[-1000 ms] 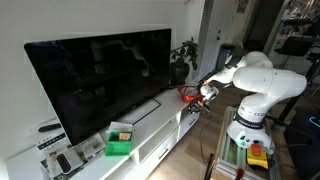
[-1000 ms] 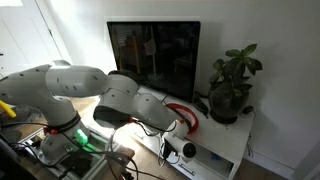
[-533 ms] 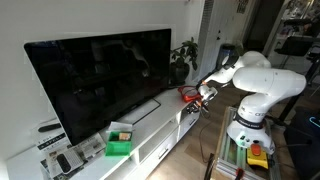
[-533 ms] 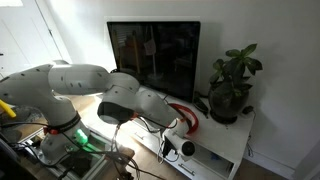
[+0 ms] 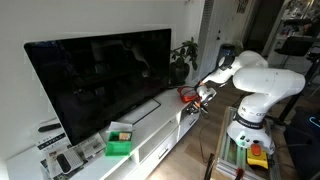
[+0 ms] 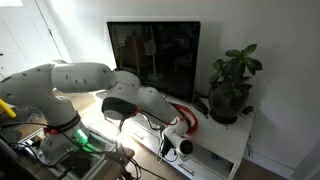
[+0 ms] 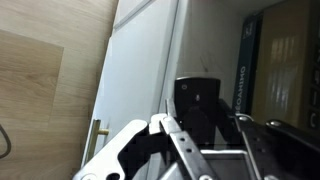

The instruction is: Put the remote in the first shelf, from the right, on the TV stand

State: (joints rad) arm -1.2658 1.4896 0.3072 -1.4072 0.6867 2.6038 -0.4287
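Next, my gripper lets go of the black remote on the white shelf (image 5: pixel 192 108) (image 7: pixel 195 105) beside the box in the open compartment.
The black remote (image 7: pixel 197 103) sits between my gripper's (image 7: pixel 205 135) fingers, which are shut on it. It points at the glossy white TV stand (image 7: pixel 140 60), right by the dark opening of a compartment (image 7: pixel 280 70) with a box inside. In both exterior views my gripper (image 5: pixel 201 95) (image 6: pixel 176 146) is low at the front of the TV stand (image 5: pixel 150 125) (image 6: pixel 226 150), near the end where the potted plant stands. The remote itself is too small to make out in the exterior views.
A big black TV (image 5: pixel 100 75) (image 6: pixel 155 55) stands on the stand. A red ring-shaped thing (image 5: pixel 188 93) (image 6: pixel 186 116) and a potted plant (image 5: pixel 183 55) (image 6: pixel 232 85) are at one end, a green box (image 5: pixel 120 140) toward the other. Wooden floor (image 7: pixel 45 90) lies below.
The arm's elbow has shifted slightly toward the stand. The gripper stays at the stand's front with the remote in it.
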